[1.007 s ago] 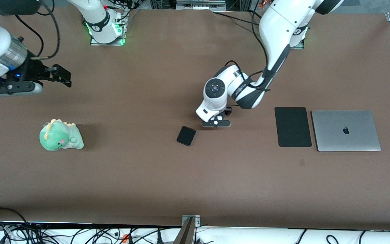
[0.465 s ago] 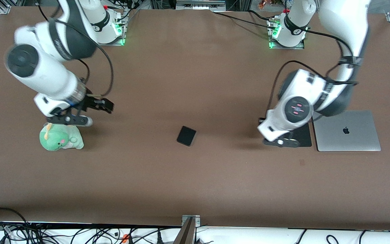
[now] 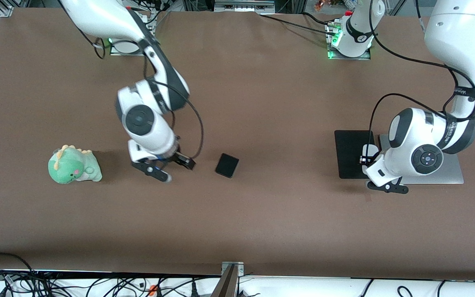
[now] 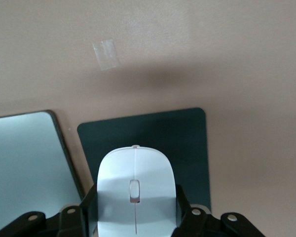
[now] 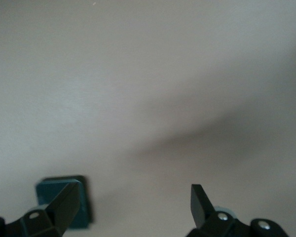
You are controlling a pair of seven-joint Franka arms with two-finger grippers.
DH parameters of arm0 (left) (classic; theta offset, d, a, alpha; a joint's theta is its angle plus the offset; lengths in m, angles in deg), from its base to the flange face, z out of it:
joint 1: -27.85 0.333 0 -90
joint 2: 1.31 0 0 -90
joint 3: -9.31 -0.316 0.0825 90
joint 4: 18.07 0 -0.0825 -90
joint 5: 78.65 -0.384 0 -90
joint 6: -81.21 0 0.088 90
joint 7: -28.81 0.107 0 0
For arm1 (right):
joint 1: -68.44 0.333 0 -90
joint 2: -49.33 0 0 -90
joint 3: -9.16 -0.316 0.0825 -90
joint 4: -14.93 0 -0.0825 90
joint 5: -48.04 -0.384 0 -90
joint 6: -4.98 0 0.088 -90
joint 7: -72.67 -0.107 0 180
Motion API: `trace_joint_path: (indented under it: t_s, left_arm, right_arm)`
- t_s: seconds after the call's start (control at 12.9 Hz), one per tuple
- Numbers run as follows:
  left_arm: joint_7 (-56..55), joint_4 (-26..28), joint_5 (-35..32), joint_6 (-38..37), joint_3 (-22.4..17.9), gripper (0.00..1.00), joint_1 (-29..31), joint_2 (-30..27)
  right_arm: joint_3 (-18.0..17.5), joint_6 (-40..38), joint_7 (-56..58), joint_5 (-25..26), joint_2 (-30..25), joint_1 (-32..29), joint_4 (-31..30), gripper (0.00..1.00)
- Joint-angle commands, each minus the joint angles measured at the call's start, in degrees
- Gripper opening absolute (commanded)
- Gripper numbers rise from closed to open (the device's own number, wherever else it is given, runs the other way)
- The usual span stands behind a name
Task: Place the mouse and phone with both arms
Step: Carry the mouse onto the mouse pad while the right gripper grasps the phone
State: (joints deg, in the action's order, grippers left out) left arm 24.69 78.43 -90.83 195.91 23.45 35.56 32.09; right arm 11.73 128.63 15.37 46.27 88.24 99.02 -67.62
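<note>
The robot's left gripper will release the white mouse on the middle of the matte black mouse pad [image 3: 357, 153] [image 4: 153, 197]. The mouse now hangs over that pad.
The white mouse [image 4: 135, 190] sits gripped between my left gripper's [image 4: 135, 208] fingers. It hangs over the matte black mouse pad [image 4: 187, 143]. In the front view my left gripper [image 3: 366, 158] is over the pad's edge beside the laptop, and the wrist partly hides the mouse. The black glossy phone [image 3: 226, 165] lies flat mid-table. My right gripper [image 3: 183, 161] is open and empty, low over the table beside the phone, toward the right arm's end. In the right wrist view the phone [image 5: 47, 191] shows partly hidden by one finger of the open gripper [image 5: 133, 190].
A closed silver laptop [image 3: 454, 175] lies beside the mouse pad [image 3: 349, 152], toward the left arm's end; it also shows in the left wrist view [image 4: 24, 163]. A green plush dinosaur [image 3: 74, 165] sits toward the right arm's end. A tape mark [image 4: 104, 54] is on the table near the pad.
The left gripper carried the mouse from mid-table to over the mouse pad. The right arm swung down past the plush dinosaur to beside the phone. The phone has not moved.
</note>
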Motion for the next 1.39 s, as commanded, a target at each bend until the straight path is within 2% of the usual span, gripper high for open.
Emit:
trace_joint_path:
  t_s: [0.0, 0.23, 0.31, 0.46, 0.62, 0.85, 0.93, 1.16, 1.32]
  left_arm:
    - [0.3, 6.7, -2.9, 7.9, 0.4, 0.3, 1.4, -1.1]
    - [1.0, 15.2, -3.4, 18.3, 0.4, 0.3, 3.4, -2.1]
    - [1.0, 17.2, -3.4, 19.2, 0.5, 0.31, 3.5, -3.4]
    - [1.0, 20.0, -3.4, 20.6, 0.5, 0.32, 3.6, -4.8]
    - [0.2, 24.3, -3.4, 27.0, 0.4, 0.32, 3.7, -4.8]
    - [0.2, 24.4, -3.3, 27.0, 0.4, 0.54, 4.1, -4.9]
    - [0.2, 24.3, -3.3, 26.9, 0.4, 1.0, 4.1, -4.9]
    - [0.4, 21.9, -3.3, 22.2, 0.6, 1.0, 4.1, -6.7]
    - [0.6, 16.2, -3.3, 12.1, 1.2, 1.0, 3.5, -8.7]
  right_arm:
    - [0.5, 3.4, -8.8, -0.6, 12.7, 2.8, 14.2, 1.0]
    - [0.4, 11.2, -13.5, -0.7, 16.5, 4.6, 15.1, 1.0]
    - [0.2, 13.1, -14.7, -0.7, 17.5, 5.3, 15.1, 1.0]
    - [0.1, 13.2, -16.0, -0.7, 18.0, 6.6, 15.0, 1.0]
    - [0.2, 11.1, -16.1, -0.6, 17.9, 8.0, 14.9, 1.0]
    - [0.2, 11.0, -15.5, 0.0, 18.0, 9.1, 14.1, 1.0]
    - [0.2, 11.0, -15.2, 0.2, 18.0, 9.4, 13.2, 1.0]
    - [0.3, 9.9, -15.1, 1.6, 17.6, 10.0, 12.2, 1.0]
    - [0.4, 6.0, -14.9, 1.5, 17.1, 10.0, 12.5, 1.0]
